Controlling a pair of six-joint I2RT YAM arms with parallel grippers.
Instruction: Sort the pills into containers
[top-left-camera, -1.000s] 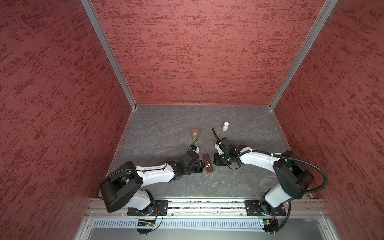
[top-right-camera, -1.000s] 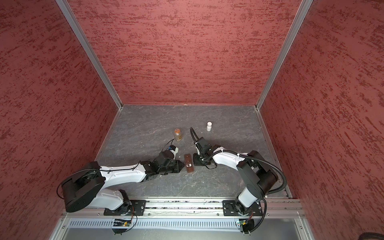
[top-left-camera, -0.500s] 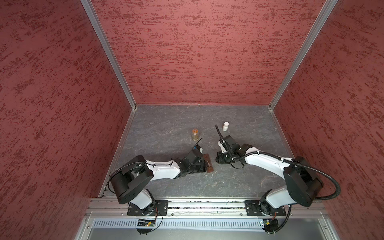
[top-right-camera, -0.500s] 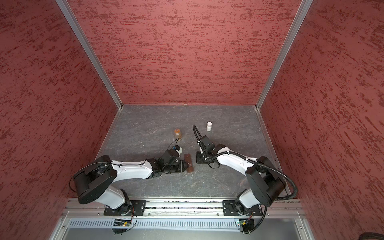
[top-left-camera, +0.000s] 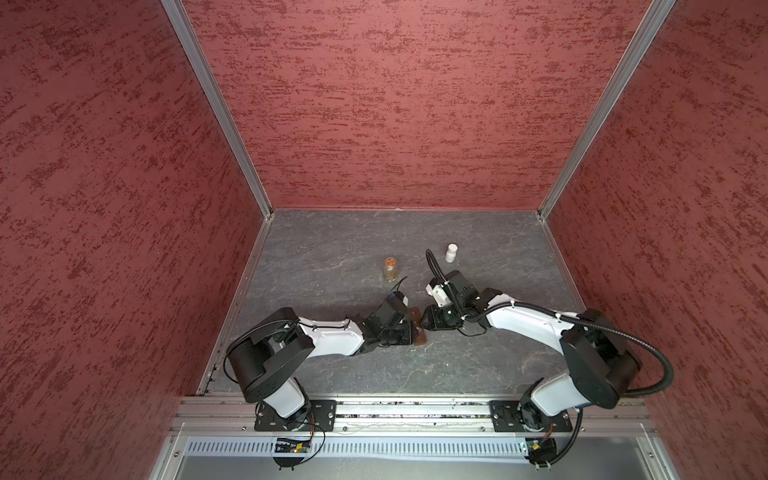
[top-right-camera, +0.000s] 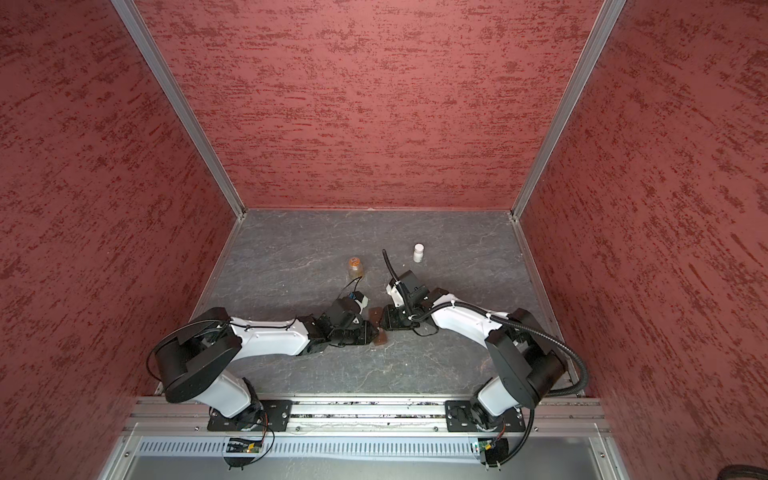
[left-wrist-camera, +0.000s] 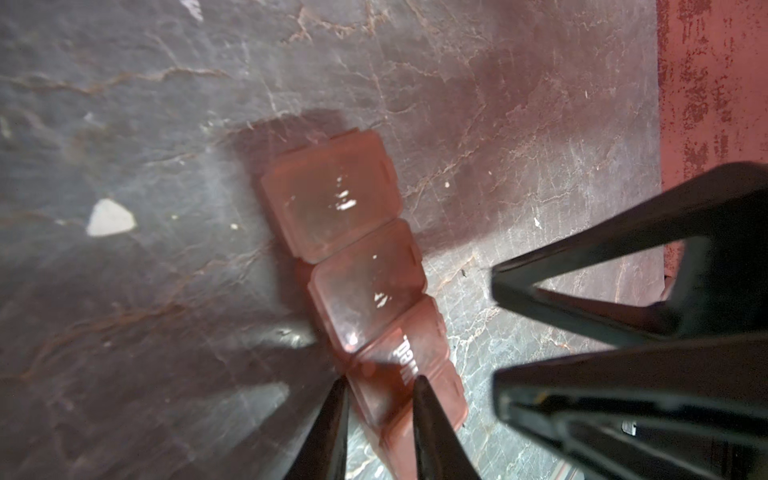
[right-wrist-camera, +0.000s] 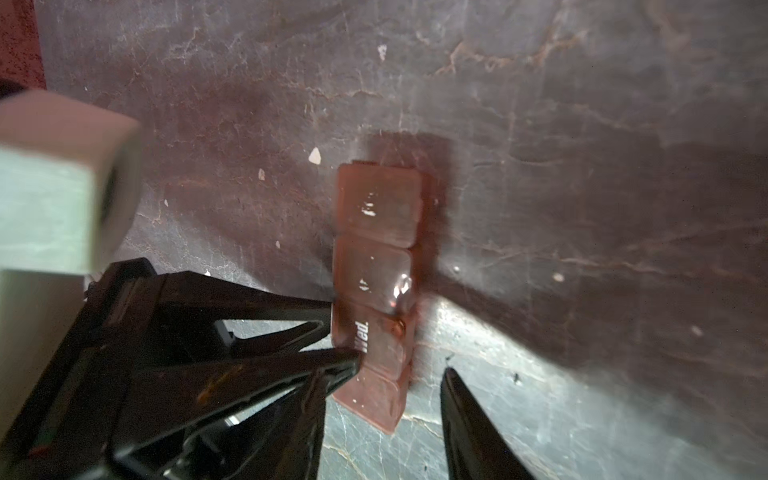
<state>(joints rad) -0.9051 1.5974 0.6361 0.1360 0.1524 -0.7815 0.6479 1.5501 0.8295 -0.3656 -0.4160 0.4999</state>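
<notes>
I need to pinch the brown box at the "Wed." cell (right-wrist-camera: 379, 339) with my left gripper and straighten it, because it lies slanted with its near end toward my right gripper.
The containers are the lidded cells of one long brown box (top-left-camera: 420, 340) (top-right-camera: 380, 340) on the table between my grippers. My left gripper (left-wrist-camera: 381, 379) (top-left-camera: 409, 332) has its fingers a little apart at the "Wed." cell (right-wrist-camera: 374, 332). One finger stands beside the box (left-wrist-camera: 332, 208) and the other over its lid, and I cannot tell whether they pinch. My right gripper (right-wrist-camera: 384, 374) (top-left-camera: 427, 323) is open, astride the box's (right-wrist-camera: 376, 199) end and clear of it on one side. Tiny whitish bits (right-wrist-camera: 314, 156) (left-wrist-camera: 110, 218) lie beside the box; whether they are pills is unclear.
An amber bottle with an orange cap (top-left-camera: 390, 269) (top-right-camera: 355, 268) and a small white bottle (top-left-camera: 451, 252) (top-right-camera: 418, 252) stand behind the grippers. Red walls enclose the grey table on three sides, and the arm bases sit on a rail at the front.
The right gripper's jaws have widened beside the box. The left gripper has shifted slightly right against the box, and its elbow has swung inward.
</notes>
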